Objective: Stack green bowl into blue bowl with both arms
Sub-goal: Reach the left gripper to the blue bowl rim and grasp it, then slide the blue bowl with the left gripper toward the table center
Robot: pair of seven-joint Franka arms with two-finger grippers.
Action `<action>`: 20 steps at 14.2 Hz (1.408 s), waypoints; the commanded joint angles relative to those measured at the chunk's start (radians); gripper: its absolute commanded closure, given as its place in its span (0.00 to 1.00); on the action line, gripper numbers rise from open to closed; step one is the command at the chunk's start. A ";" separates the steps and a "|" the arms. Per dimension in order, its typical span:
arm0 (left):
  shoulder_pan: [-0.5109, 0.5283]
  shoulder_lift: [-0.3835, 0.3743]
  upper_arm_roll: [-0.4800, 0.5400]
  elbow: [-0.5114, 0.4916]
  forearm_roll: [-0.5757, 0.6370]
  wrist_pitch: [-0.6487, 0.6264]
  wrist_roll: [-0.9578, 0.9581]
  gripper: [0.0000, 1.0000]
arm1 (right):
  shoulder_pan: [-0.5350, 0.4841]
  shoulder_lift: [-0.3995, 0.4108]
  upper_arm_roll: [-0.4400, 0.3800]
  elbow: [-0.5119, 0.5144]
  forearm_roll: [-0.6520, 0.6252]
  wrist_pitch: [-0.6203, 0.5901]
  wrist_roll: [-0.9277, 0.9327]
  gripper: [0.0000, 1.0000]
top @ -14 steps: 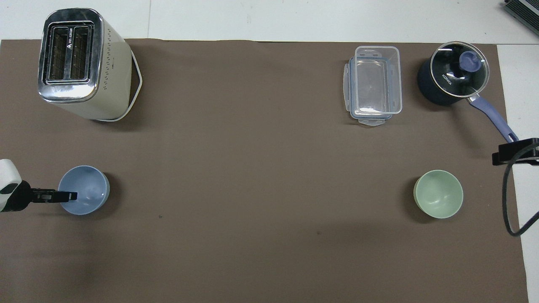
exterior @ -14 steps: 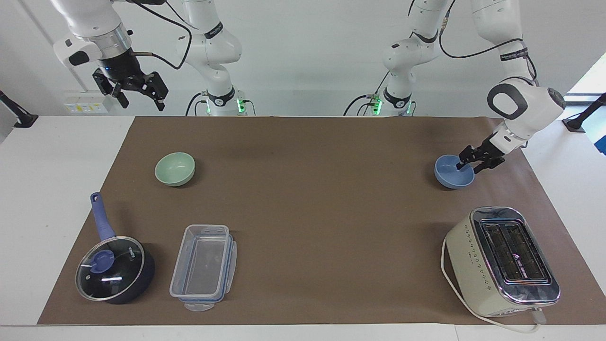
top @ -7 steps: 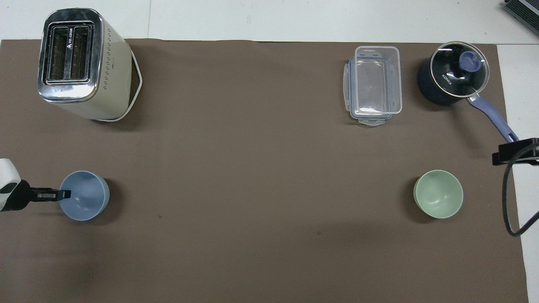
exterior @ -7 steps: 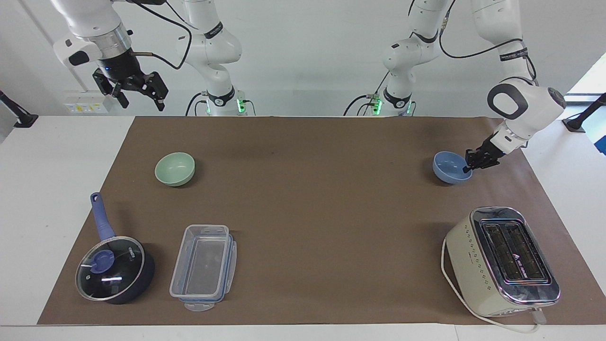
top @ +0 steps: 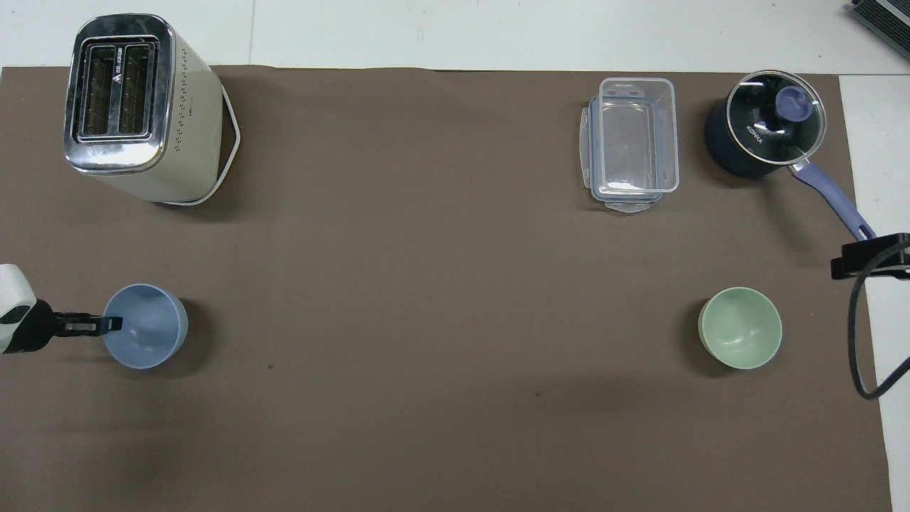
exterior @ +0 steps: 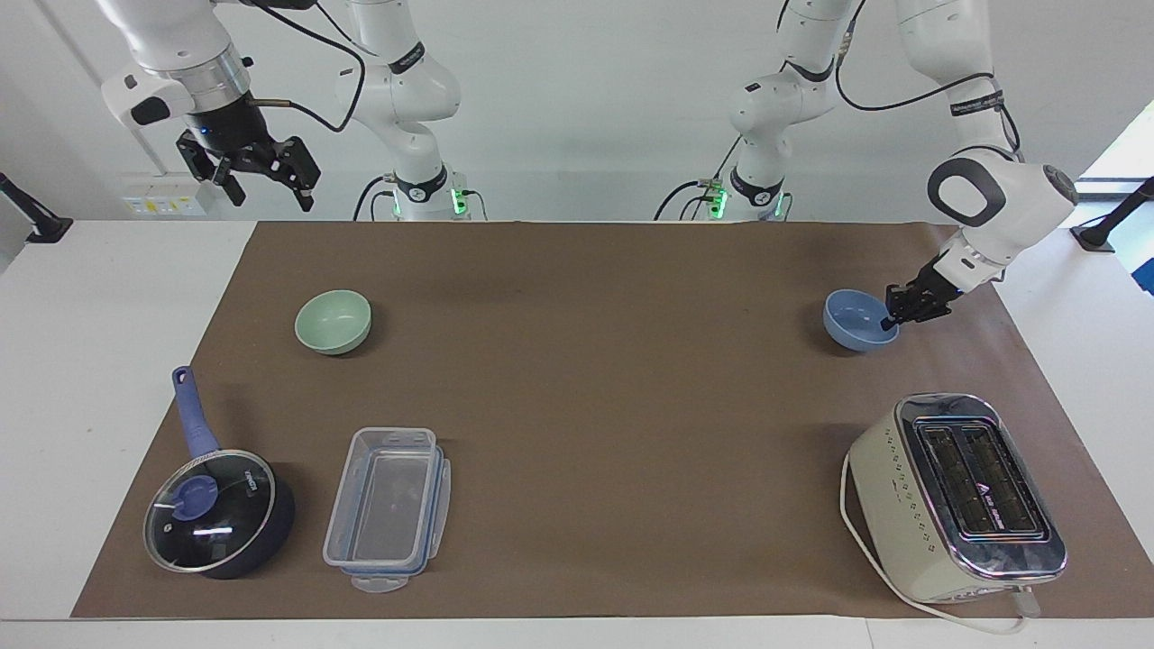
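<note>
My left gripper should release the blue bowl on the open middle of the brown mat (top: 443,323), where it will sit level with the green bowl. The blue bowl is now at the mat's end.
The pale blue bowl (exterior: 856,322) (top: 146,327) is at the left arm's end of the brown mat. My left gripper (exterior: 889,317) (top: 114,324) is shut on the bowl's rim, on the side toward the mat's edge. Whether the bowl rests on the mat or is just off it, I cannot tell. The mint-green bowl (exterior: 333,321) (top: 740,328) sits upright and alone at the right arm's end. My right gripper (exterior: 250,171) hangs open and high in the air over the right side of the mat, about midway between front and back, well away from the green bowl.
A cream toaster (exterior: 956,496) (top: 138,107) stands farther from the robots than the blue bowl. A clear lidded container (exterior: 388,509) (top: 631,142) and a dark blue glass-lidded saucepan (exterior: 216,514) (top: 764,131) lie farther out than the green bowl.
My left gripper went from open around the blue bowl's rim to shut on it, and the bowl shifted slightly. The right arm and the green bowl stayed put.
</note>
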 commanded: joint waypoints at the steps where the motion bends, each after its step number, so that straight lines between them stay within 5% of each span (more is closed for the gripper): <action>1: -0.091 -0.094 0.004 -0.026 -0.021 -0.042 -0.063 1.00 | -0.007 -0.018 0.004 -0.023 0.011 0.018 -0.013 0.00; 9: -0.510 -0.125 -0.001 -0.051 0.059 0.062 -0.676 1.00 | -0.007 -0.018 0.004 -0.023 0.011 0.018 -0.013 0.00; 14: -0.778 0.001 -0.006 0.096 0.162 0.057 -1.140 1.00 | -0.007 -0.018 0.004 -0.023 0.011 0.018 -0.013 0.00; 20: -0.943 0.124 -0.009 0.177 0.157 0.126 -1.254 1.00 | -0.007 -0.018 0.004 -0.023 0.011 0.018 -0.015 0.00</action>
